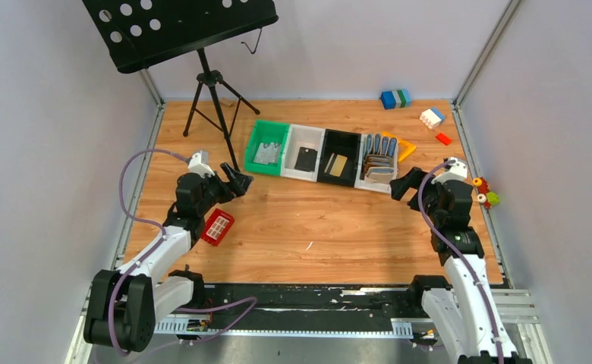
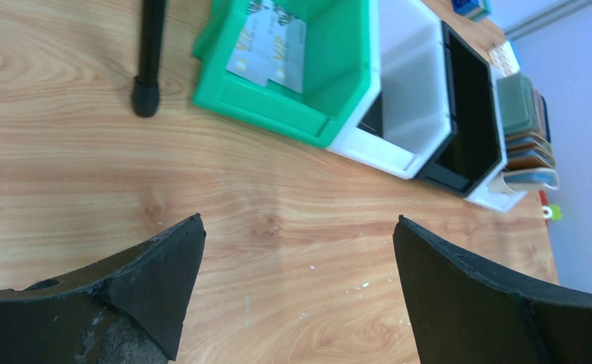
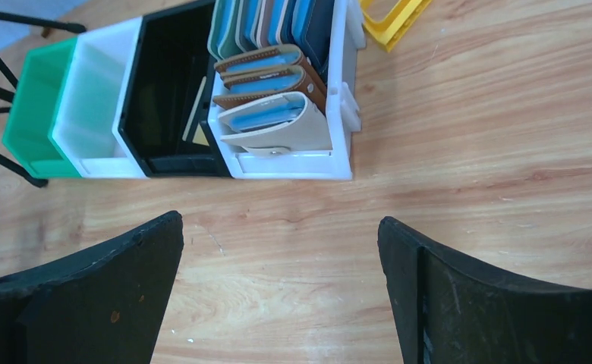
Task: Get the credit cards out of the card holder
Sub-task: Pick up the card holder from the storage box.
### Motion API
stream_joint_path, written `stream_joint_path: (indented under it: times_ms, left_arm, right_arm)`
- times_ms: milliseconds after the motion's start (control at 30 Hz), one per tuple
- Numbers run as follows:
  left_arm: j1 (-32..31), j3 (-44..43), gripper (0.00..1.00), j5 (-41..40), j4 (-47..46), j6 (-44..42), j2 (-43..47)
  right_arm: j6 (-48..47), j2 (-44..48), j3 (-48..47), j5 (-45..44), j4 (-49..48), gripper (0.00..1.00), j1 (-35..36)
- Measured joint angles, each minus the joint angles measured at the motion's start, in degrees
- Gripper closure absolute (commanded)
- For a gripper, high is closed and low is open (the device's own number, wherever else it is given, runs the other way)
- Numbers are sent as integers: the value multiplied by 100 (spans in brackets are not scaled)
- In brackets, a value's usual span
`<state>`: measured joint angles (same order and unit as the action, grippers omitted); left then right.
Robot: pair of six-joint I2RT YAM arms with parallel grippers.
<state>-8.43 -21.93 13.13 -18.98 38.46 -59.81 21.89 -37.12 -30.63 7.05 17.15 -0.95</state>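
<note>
I move my right gripper to the grey-beige card holder in the white rack next, and close it on its near side [image 1: 378, 178] [image 3: 265, 142] next to the snap tab.
The card holder [image 3: 278, 129], a pale grey-beige wallet with a snap tab, stands at the near end of a white rack [image 3: 340, 91], in front of two brown wallets [image 3: 266, 72]. A blue edge shows inside its fold. It also shows in the top view [image 1: 380, 174]. A gold-tan card [image 1: 337, 164] lies in the black bin [image 1: 338, 152], a silver card [image 2: 270, 49] in the green bin [image 2: 338, 68] and a dark card [image 1: 306, 159] in the white bin. My right gripper [image 1: 403, 184] [image 3: 280, 220] is open and empty just before the rack. My left gripper [image 1: 240, 182] [image 2: 299, 221] is open and empty left of the bins.
A music stand's tripod [image 1: 211, 98] stands behind my left gripper, one foot [image 2: 146, 97] near the green bin. A red tray [image 1: 218, 227] lies by the left arm. A yellow frame [image 3: 395, 19], toy bricks [image 1: 395, 98] and small toys [image 1: 484, 193] lie at the back right.
</note>
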Motion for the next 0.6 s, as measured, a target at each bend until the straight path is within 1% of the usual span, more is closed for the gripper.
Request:
stream_joint_path:
  times_ms: [67, 167, 200, 267, 300, 467, 533, 567, 600]
  left_arm:
    - [-79, 22, 0, 179, -164, -26, -33]
    - [-376, 127, 0, 413, -555, -85, -48]
    - [-533, 146, 0, 476, -651, -146, -50]
    - [-870, 153, 0, 505, -765, -295, -52]
    - [-986, 153, 0, 505, -807, -352, -52]
    - [-1624, 179, 0, 365, -1016, -693, -26]
    - [-1773, 262, 0, 262, -1126, -756, 26]
    - [-1825, 321, 0, 212, -1189, -776, 44]
    - [-1856, 365, 0, 175, -1237, -785, 52]
  right_arm:
    - [-39, -245, 26, 74, -90, 0, 0]
    - [-107, -767, -37, 131, -210, 0, 0]
    - [-127, -973, -103, 151, -212, 3, 0]
    - [-160, -1390, -295, 170, -251, 13, 0]
    - [-162, -1609, -422, 186, -286, 17, 2]
    - [188, -2601, -1080, 155, -363, 18, 136]
    - [422, -2837, -1215, 2, -407, 24, 358]
    - [573, -2942, -1268, -116, -415, 30, 509]
    - [728, -3040, -1314, -201, -420, 32, 627]
